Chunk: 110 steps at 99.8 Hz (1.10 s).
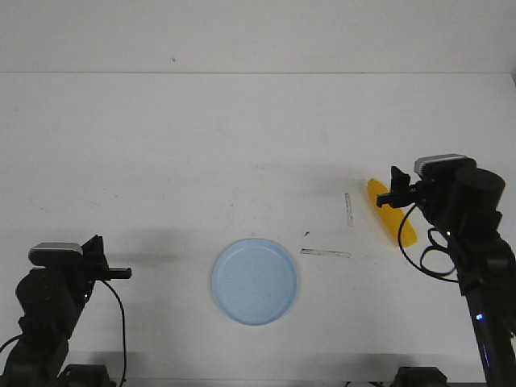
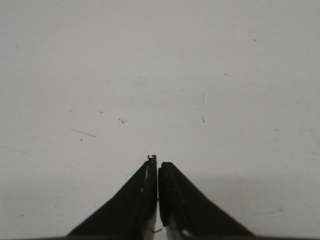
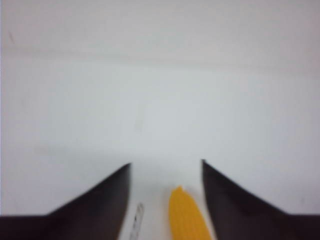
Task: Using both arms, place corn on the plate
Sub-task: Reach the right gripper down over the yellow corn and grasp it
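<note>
The yellow corn is next for my right gripper, which should move nearer along it and close on the corn's near half (image 1: 397, 220), just past its middle.
The yellow corn (image 1: 390, 216) lies on the white table at the right, its length running from far to near. My right gripper (image 1: 394, 194) hovers over the corn's far end, open. In the right wrist view the corn's tip (image 3: 186, 215) lies between the spread fingers of that gripper (image 3: 166, 165), closer to one finger, and nothing is gripped. The pale blue plate (image 1: 255, 281) sits empty at the front centre. My left gripper (image 1: 121, 272) is at the front left, apart from the plate. It is shut and empty in the left wrist view (image 2: 157, 162), over bare table.
Two short strips of tape lie on the table between plate and corn, one upright (image 1: 349, 210) and one flat (image 1: 326, 253). The upright strip also shows in the right wrist view (image 3: 136, 220) beside the corn. The table's far edge meets a white wall.
</note>
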Each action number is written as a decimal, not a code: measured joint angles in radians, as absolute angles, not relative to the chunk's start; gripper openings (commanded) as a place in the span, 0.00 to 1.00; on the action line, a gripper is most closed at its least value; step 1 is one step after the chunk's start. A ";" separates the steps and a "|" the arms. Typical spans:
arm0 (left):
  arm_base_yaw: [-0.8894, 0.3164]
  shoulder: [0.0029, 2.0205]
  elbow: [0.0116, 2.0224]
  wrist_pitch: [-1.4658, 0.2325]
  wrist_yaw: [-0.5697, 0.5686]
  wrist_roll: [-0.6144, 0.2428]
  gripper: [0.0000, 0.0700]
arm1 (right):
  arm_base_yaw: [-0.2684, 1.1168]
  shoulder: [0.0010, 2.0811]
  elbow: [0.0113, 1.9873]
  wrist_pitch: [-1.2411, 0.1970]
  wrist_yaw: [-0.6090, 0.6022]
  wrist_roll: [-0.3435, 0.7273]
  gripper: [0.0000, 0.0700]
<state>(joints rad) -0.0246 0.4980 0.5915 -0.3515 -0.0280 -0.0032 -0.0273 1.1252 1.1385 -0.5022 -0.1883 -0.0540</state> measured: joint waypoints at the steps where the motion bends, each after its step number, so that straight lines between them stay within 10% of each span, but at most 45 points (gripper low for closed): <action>1: -0.025 0.498 0.591 -0.352 -0.028 -0.003 0.00 | -0.027 1.133 1.139 -0.506 -0.188 -0.057 0.64; 54: -0.025 0.498 0.591 -0.359 -0.028 -0.003 0.00 | -0.083 1.479 1.139 -0.652 -0.179 -0.399 0.80; 110: -0.025 0.498 0.591 -0.374 -0.028 -0.003 0.00 | -0.110 1.647 1.139 -0.652 -0.181 -0.467 0.80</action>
